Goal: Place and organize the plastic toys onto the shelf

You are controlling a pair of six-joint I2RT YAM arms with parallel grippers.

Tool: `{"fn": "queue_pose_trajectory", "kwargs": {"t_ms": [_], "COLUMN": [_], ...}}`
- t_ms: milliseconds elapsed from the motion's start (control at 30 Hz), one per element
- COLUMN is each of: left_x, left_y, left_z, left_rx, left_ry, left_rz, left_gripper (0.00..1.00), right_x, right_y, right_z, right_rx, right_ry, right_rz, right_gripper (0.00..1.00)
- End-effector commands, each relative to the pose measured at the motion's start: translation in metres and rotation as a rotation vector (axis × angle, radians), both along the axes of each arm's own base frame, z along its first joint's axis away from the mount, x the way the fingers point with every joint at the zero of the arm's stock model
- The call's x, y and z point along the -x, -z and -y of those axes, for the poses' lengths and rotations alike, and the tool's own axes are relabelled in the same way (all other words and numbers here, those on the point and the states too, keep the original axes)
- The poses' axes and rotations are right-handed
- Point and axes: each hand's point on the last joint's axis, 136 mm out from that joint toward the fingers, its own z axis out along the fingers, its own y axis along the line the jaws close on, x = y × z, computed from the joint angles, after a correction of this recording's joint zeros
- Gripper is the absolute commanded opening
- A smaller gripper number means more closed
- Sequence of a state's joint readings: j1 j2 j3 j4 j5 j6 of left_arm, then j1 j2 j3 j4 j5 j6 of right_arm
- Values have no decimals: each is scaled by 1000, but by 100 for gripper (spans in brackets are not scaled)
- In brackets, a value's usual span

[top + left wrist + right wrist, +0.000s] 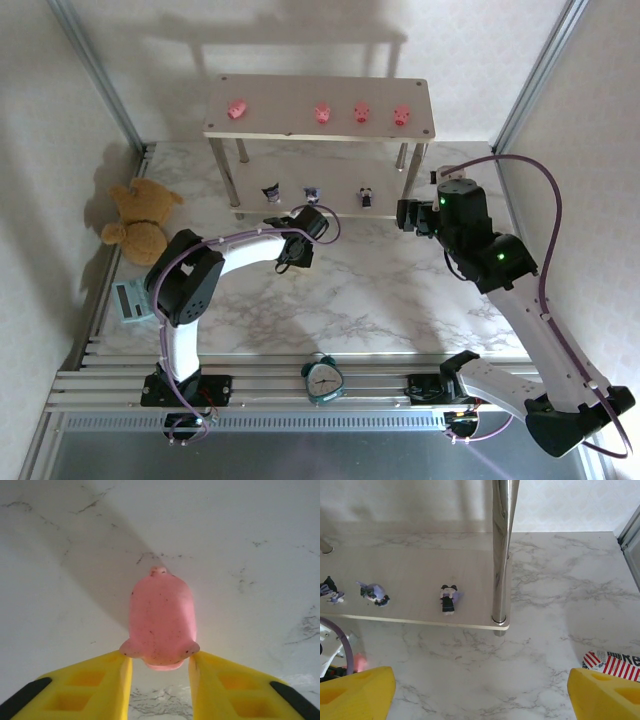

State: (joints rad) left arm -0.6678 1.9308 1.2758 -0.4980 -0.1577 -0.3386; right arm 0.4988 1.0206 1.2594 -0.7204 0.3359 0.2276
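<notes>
My left gripper's fingers meet only the pink pig's ears; I need to open, reach farther over and take its body (pixel 162 607) before lifting.
The shelf (pixel 320 128) stands at the back of the marble table. Its top board carries several pink pigs, among them one at the left (pixel 237 109) and one at the right (pixel 402 116). Three dark figurines (pixel 312 193) stand on the lower board (pixel 420 570), one of them (pixel 448 599) near the silver leg (pixel 502 550). In front of the lower board, my left gripper (pixel 297 252) (pixel 160 662) is shut on another pink pig (pixel 161 622), with the yellow fingertips pressing its two sides just above the table. By the shelf's right leg my right gripper (pixel 412 218) (pixel 480 700) is open wide and holds nothing.
A brown teddy bear (pixel 140 222) lies at the left wall. Near the left arm's base sits a small grey device (pixel 130 300). A teal alarm clock (pixel 323 380) stands on the front rail. A red-and-white striped packet (pixel 612 664) lies on the table to the right.
</notes>
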Motion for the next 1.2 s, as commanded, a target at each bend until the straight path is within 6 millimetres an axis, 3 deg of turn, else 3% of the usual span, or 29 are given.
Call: {"fn": "queue_pose_trajectory", "kwargs": {"t_ms": [0, 367, 433, 567, 833, 1000, 1167], "left_x": [-10, -8, -8, -12, -24, -36, -44], "left_y": [-13, -4, -2, -9, -53, -63, -52], "left_z": [-1, 4, 3, -1, 4, 13, 16], "left_rx": [-2, 103, 119, 128, 196, 242, 223], "left_ry": [9, 60, 59, 17, -39, -70, -90], "left_rz": [35, -20, -19, 2, 97, 132, 119], "left_gripper": [32, 4, 3, 13, 48, 52, 52], "right_x": [-3, -3, -3, -3, -5, -8, -9], "right_y": [-6, -3, -3, -3, -1, 3, -2], "right_z": [2, 5, 6, 5, -2, -9, -10], "right_rx": [-11, -3, -4, -8, -17, -22, -22], "right_ry": [9, 25, 28, 27, -3, -25, -38], "right_rz": [28, 22, 23, 22, 12, -4, 12], "right_gripper": [90, 91, 91, 91, 91, 91, 92]}}
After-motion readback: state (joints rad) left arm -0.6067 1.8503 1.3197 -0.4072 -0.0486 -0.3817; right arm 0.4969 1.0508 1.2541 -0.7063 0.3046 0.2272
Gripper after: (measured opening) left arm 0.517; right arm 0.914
